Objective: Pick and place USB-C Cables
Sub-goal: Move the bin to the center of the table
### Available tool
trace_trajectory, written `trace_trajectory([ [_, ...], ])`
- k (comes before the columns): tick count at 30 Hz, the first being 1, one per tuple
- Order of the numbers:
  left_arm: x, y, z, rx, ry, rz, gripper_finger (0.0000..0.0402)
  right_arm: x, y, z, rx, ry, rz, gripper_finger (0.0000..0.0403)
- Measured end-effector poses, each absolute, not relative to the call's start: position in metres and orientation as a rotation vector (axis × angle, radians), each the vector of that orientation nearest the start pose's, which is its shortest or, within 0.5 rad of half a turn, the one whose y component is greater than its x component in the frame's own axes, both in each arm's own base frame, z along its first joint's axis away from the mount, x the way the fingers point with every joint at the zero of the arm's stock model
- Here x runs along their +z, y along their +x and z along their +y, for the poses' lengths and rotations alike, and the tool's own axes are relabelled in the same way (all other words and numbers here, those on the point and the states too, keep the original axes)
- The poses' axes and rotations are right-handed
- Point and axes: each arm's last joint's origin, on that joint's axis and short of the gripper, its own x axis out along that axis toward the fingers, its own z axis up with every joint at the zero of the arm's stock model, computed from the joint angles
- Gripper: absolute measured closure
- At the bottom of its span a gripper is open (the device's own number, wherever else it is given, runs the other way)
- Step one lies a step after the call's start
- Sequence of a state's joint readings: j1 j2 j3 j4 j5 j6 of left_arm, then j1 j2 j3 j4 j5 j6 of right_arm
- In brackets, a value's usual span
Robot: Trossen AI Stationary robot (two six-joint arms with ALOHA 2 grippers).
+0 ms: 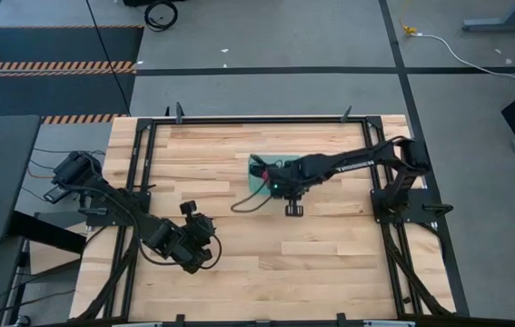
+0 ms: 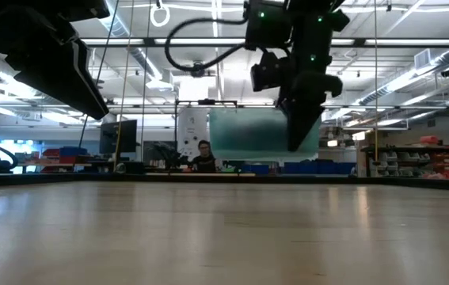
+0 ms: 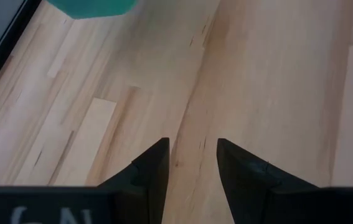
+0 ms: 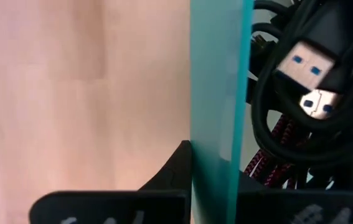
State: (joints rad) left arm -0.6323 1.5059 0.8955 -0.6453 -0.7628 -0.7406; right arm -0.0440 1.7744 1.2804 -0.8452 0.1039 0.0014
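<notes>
My right gripper is to set down the teal bin, now near the table's middle. It will let go of it on the bare wood at the table's middle (image 1: pixel 267 198), slightly toward the table's far side.
A teal plastic bin (image 1: pixel 257 178) (image 2: pixel 248 134) holds several coiled black USB cables (image 4: pixel 307 93), one with a maroon braided sheath (image 4: pixel 276 155). My right gripper (image 1: pixel 272 186) (image 4: pixel 216 163) is shut on the bin's wall near the table's middle. A black cable (image 1: pixel 242 204) loops out from my right gripper toward the near side. My left gripper (image 1: pixel 208 249) (image 3: pixel 192 149) is open over bare wood near the table's near-left part, and a corner of the bin (image 3: pixel 95 6) shows far ahead of it. My right gripper pinches the bin's upright teal wall (image 4: pixel 216 93), with one finger (image 4: pixel 170 171) outside and the other inside among the cables. In the low view the fingers come down from above and the bin hangs clear of the table top.
A black metal frame (image 1: pixel 143 182) runs along the left, far and right sides of the wooden table. A small black part juts from the near side of the right gripper. Bare wood spreads between the two grippers and along the near side. A person (image 2: pixel 203 156) sits far behind the table.
</notes>
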Motion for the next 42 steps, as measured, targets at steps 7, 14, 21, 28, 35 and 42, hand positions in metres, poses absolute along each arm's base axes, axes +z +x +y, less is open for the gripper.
trace_trajectory([
  [7,0.192,0.227,-0.141,0.438,0.117,0.826,0.026,0.2,0.341,0.004,-0.123,-0.009,1.33,0.0393],
  [14,0.192,0.227,-0.142,0.436,0.115,0.822,0.026,0.195,0.347,0.013,-0.108,0.014,1.306,0.0392],
  [21,0.192,0.228,-0.142,0.43,0.12,0.82,0.026,0.167,0.359,0.022,-0.066,0.015,1.336,0.0392],
  [28,0.192,0.228,-0.142,0.428,0.123,0.82,0.026,0.154,0.363,0.028,-0.048,0.033,1.349,0.0392],
  [35,0.192,0.228,-0.142,0.427,0.117,0.813,0.026,0.155,0.365,0.039,-0.044,0.061,1.327,0.039],
  [42,0.192,0.228,-0.142,0.425,0.116,0.813,0.026,0.155,0.365,0.037,-0.053,0.08,1.322,0.0367],
])
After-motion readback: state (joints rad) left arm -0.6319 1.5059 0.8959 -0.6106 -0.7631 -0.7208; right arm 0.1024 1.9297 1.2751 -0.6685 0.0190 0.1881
